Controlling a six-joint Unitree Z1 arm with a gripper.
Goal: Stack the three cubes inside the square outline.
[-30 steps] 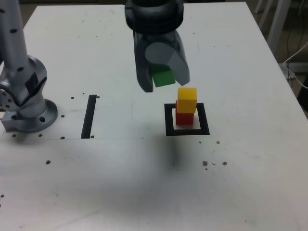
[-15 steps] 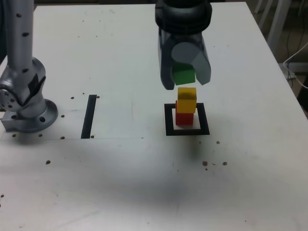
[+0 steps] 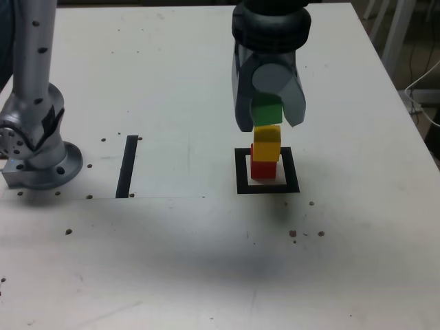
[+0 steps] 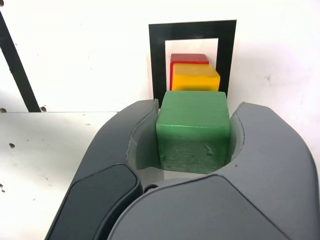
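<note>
Next, I let go of the green cube on the top side of the yellow cube [image 3: 268,133] [image 4: 195,70], at the top of the stack.
Inside the black square outline [image 3: 267,187] [image 4: 159,60] the red cube [image 3: 263,168] [image 4: 189,58] stands on the white centre with the yellow cube [image 3: 267,143] [image 4: 195,79] stacked on top of it. My gripper [image 3: 268,117] [image 4: 194,131] hangs directly over this stack, shut on the green cube [image 3: 266,111] [image 4: 194,131]. The green cube sits just above the yellow cube's top face; whether the two touch I cannot tell. In the wrist view the grey jaws press both sides of the green cube.
A narrow black strip [image 3: 128,166] [image 4: 17,67] lies on the white table [image 3: 172,261] toward the exterior view's left. The arm's silver base [image 3: 38,144] stands at that view's far left. Small dark specks dot the table. The table's right edge runs near a cable.
My gripper with the green cube has moved toward the exterior view's right and come down, from beside the stack to directly above the yellow cube. The red and yellow cubes have not moved.
</note>
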